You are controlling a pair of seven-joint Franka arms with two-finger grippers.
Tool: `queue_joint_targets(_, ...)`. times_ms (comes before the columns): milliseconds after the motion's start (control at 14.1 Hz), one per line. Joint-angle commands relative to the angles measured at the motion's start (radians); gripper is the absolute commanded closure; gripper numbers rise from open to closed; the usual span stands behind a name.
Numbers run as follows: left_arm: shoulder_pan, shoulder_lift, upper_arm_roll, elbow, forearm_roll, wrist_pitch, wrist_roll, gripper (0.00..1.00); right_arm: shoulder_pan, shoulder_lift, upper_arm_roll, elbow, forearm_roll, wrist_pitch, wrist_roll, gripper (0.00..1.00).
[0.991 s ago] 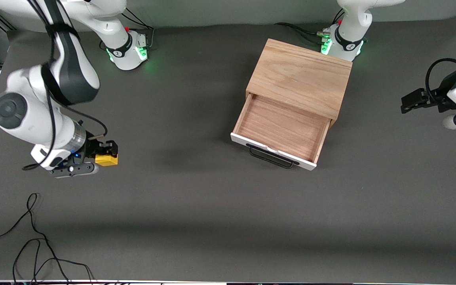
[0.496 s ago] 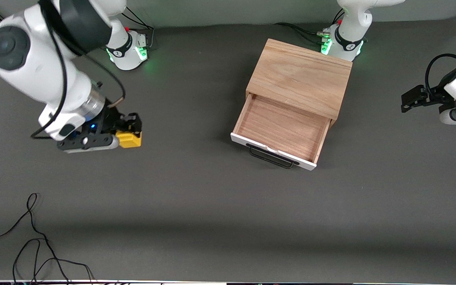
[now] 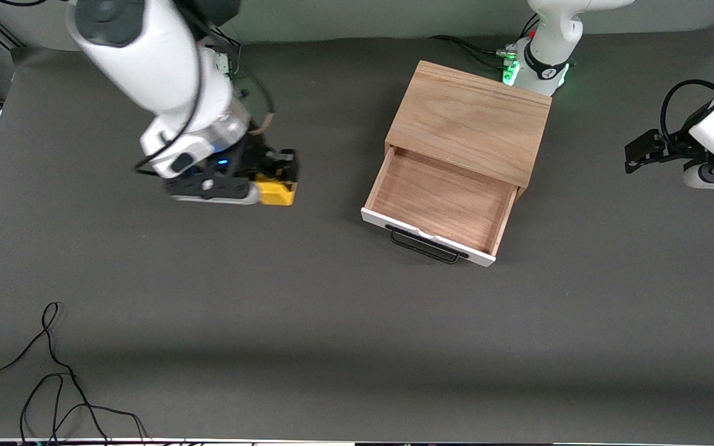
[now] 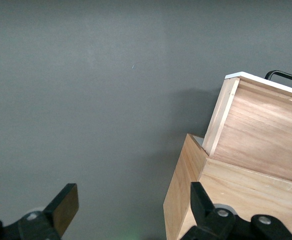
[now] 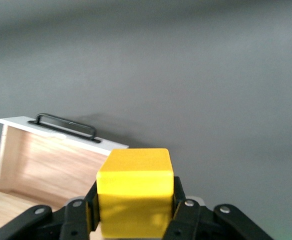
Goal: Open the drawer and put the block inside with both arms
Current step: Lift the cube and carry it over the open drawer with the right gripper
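Next, I let go of the yellow block with my right gripper on the drawer's wooden tray (image 3: 419, 198) (image 5: 65, 174), toward the side of the drawer farther from my left gripper.
The yellow block (image 3: 277, 191) is clamped between the fingers of my right gripper (image 3: 276, 179), which is shut on it above the table, on the right arm's side of the drawer. In the right wrist view the block (image 5: 135, 192) fills the right gripper (image 5: 135, 212). The drawer (image 3: 440, 199) is pulled out of the oak cabinet (image 3: 471, 118), its wooden tray bare, its black handle (image 3: 425, 246) toward the front camera. My left gripper (image 3: 641, 150) waits at the left arm's end of the table beside the cabinet. It stands open (image 4: 133, 210) with nothing between its fingers.
A loose black cable (image 3: 53, 384) lies on the grey table near the front camera at the right arm's end. The left arm's green-lit base (image 3: 533, 65) stands close against the cabinet's back corner. The cabinet's side (image 4: 185, 200) is close to the left gripper.
The right arm has carried the block across the table toward the drawer, away from the right arm's end. The left arm has barely shifted.
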Motion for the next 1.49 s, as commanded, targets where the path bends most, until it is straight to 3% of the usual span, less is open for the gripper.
queue_joint_targets(0,-0.003,-0.020,-0.003,-0.014,0.004,0.013,0.015,0.00,0.093,0.102,-0.001,0.119,-0.021,0.025,0.157,0.87)
queue_joint_targets(283,-0.145,-0.016,0.146,-0.009,0.007,0.016,0.017,0.00,0.240,0.195,-0.010,0.119,-0.079,0.152,0.264,0.87)
queue_joint_targets(637,-0.118,0.006,0.132,0.020,0.002,0.022,0.018,0.00,0.302,0.335,-0.012,0.117,-0.087,0.286,0.284,0.86)
queue_joint_targets(1062,-0.095,0.039,0.103,0.060,0.001,0.010,0.014,0.00,0.355,0.472,-0.012,0.113,-0.086,0.349,0.340,0.86)
queue_joint_targets(1204,-0.098,0.034,0.105,0.057,0.001,0.010,0.014,0.00,0.377,0.508,-0.013,0.110,-0.089,0.376,0.373,0.77)
queue_joint_targets(1416,-0.098,0.030,0.105,0.047,0.002,0.010,0.014,0.00,0.379,0.527,-0.015,0.110,-0.087,0.395,0.376,0.71)
